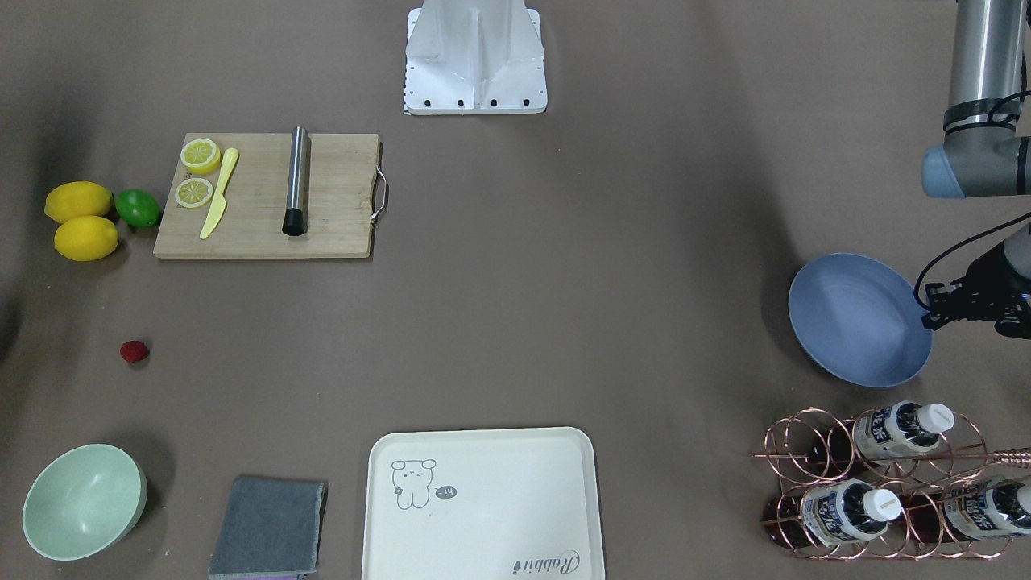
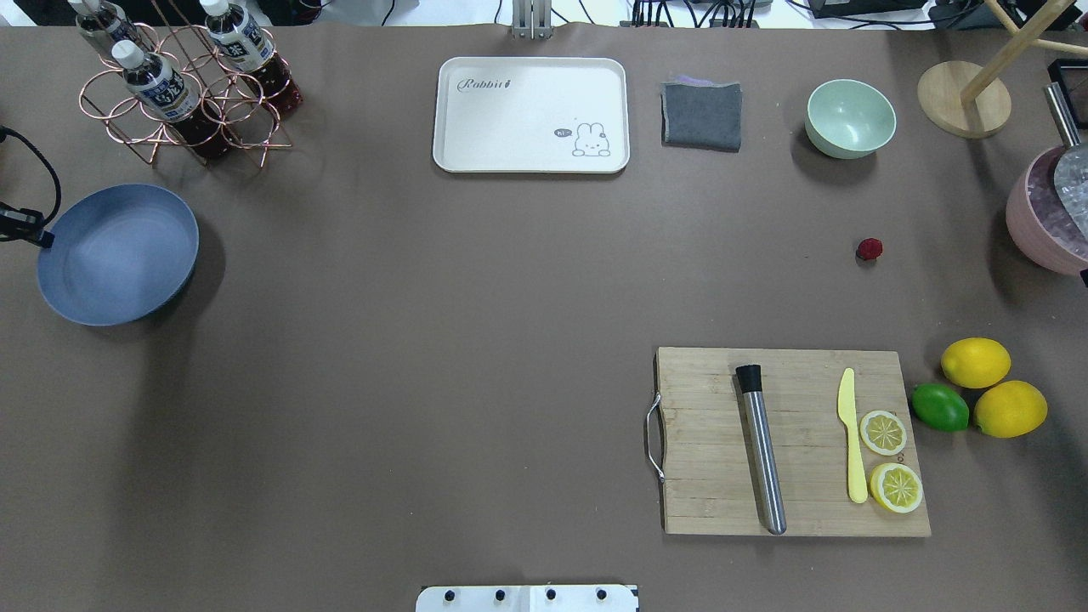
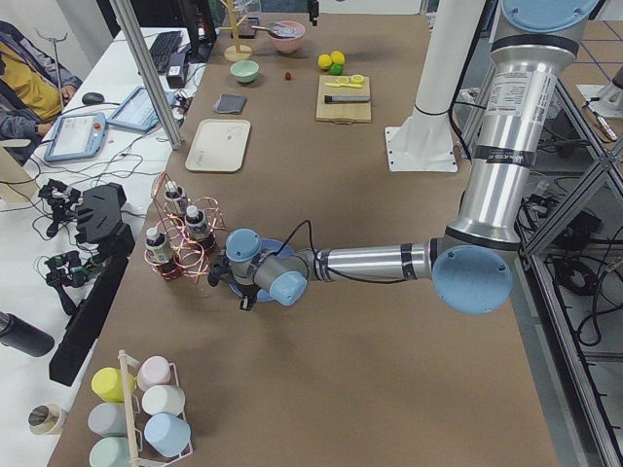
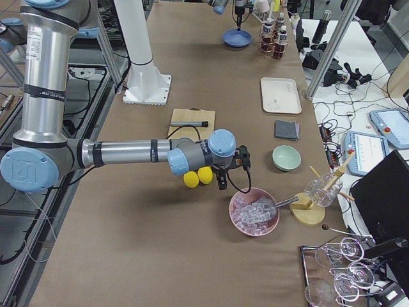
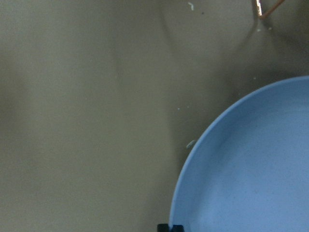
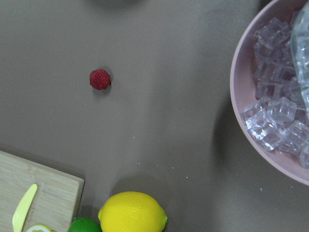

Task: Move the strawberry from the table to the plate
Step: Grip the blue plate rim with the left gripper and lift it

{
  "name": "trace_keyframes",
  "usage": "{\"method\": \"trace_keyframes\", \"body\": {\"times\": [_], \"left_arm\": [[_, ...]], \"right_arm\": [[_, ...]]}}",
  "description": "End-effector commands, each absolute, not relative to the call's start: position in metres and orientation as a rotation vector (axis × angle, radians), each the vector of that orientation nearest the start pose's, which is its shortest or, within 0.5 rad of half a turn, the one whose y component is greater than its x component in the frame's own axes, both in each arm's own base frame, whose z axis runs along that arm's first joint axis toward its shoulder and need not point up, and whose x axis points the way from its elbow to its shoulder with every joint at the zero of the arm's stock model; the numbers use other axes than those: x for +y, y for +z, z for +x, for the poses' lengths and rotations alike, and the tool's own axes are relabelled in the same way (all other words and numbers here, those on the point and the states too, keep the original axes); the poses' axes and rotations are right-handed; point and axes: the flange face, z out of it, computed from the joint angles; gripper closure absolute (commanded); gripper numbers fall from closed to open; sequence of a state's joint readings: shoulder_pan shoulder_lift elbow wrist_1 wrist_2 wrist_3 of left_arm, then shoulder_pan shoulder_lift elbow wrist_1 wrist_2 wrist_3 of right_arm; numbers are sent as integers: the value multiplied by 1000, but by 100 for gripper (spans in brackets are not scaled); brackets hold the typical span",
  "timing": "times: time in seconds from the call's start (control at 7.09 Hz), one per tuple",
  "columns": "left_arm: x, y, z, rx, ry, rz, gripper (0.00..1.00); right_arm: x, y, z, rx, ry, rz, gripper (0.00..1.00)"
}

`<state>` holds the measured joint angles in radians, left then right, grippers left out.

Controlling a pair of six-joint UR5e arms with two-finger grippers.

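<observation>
The robot's right gripper should next go to the strawberry between the lemons and the green bowl and close on the strawberry's sides point(image 1: 134, 351) point(image 6: 100, 79).
The strawberry point(image 1: 134, 351), a tiny dark-red berry, lies alone on the brown table point(image 1: 564, 306). It is also in the overhead view point(image 2: 869, 249) and the right wrist view point(image 6: 100, 79). The periwinkle-blue plate point(image 1: 858, 318) is far across the table, tilted, with a shadow under it point(image 2: 119, 255). My left gripper point(image 1: 930, 316) is shut on the plate's outer rim, and two black fingertips point(image 5: 164, 227) show at that rim. My right gripper point(image 4: 222, 182) hangs beside the lemons, near the ice bowl and the strawberry. It shows in the exterior right view, wide open.
A pink bowl of ice point(image 6: 280, 96) sits close to the strawberry, with two lemons point(image 2: 976, 362) and a lime point(image 2: 940, 406) beside a cutting board point(image 2: 790, 442). A green bowl point(image 2: 850, 117), grey cloth point(image 2: 701, 115), cream tray point(image 2: 531, 115) and bottle rack point(image 2: 183, 93) line the far edge.
</observation>
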<state>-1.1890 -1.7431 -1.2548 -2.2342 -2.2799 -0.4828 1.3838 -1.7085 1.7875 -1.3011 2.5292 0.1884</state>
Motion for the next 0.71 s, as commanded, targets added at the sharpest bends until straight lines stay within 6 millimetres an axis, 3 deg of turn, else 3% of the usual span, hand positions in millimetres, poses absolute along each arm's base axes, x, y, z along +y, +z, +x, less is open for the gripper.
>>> {"method": "trace_keyframes", "body": {"times": [0.0,0.28,0.42,0.56], "left_arm": [[-581,598,148,972,31,119,100],[-573,507,146,1087,-62,96,100],[-559,467,167,1125,-96,75,100],[-540,432,208,1153,-107,27,100]], "right_arm": [[-467,539,-35,-999,-118,161,0],[-495,508,-56,-1008,-117,172,0],[-512,484,-83,-1015,-94,154,0],[-526,460,-128,-998,-78,131,0]]}}
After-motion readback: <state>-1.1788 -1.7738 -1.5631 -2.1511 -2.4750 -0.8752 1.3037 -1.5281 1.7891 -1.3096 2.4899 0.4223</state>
